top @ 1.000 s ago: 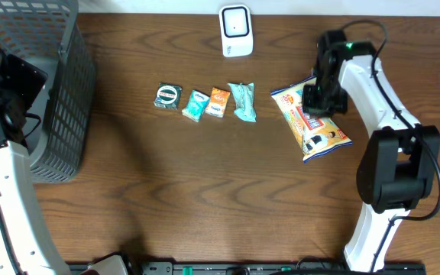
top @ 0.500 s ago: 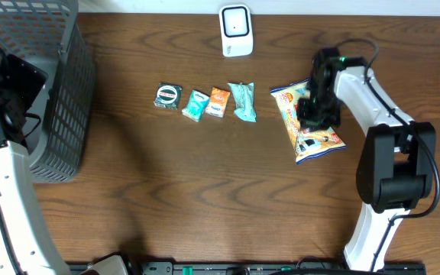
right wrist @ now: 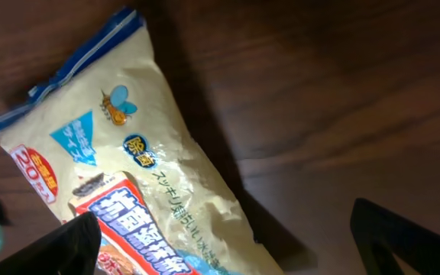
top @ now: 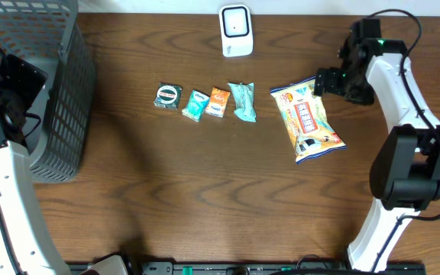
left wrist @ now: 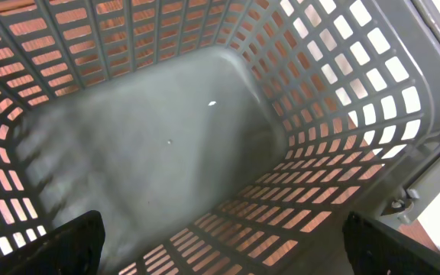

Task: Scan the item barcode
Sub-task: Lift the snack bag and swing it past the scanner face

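Note:
The robot's right gripper will close on the middle of the long side (top: 325, 111) (right wrist: 226, 197) of the snack bag, on the side that faces away from the small packets.
A large cream snack bag (top: 308, 122) with a red and blue label lies flat on the table, right of centre, and fills the left of the right wrist view as the snack bag (right wrist: 136, 176). My right gripper (top: 330, 81) hovers just off the bag's far right corner. It is open, and my right gripper (right wrist: 228, 252) holds nothing, with the bag's edge and bare wood between its fingers. A white barcode scanner (top: 235, 31) stands at the back centre. My left gripper (left wrist: 224, 252) is open above the inside of the grey basket (left wrist: 166, 145).
Several small packets lie in a row: a dark round one (top: 167, 97), a teal one (top: 196, 105), an orange one (top: 218, 101) and a pale green one (top: 243, 101). The grey mesh basket (top: 59, 92) stands at the far left under the left arm.
My right gripper has opened and let go of the snack bag, then drawn back up and to the right. The bag now lies free on the table. The left arm has not moved.

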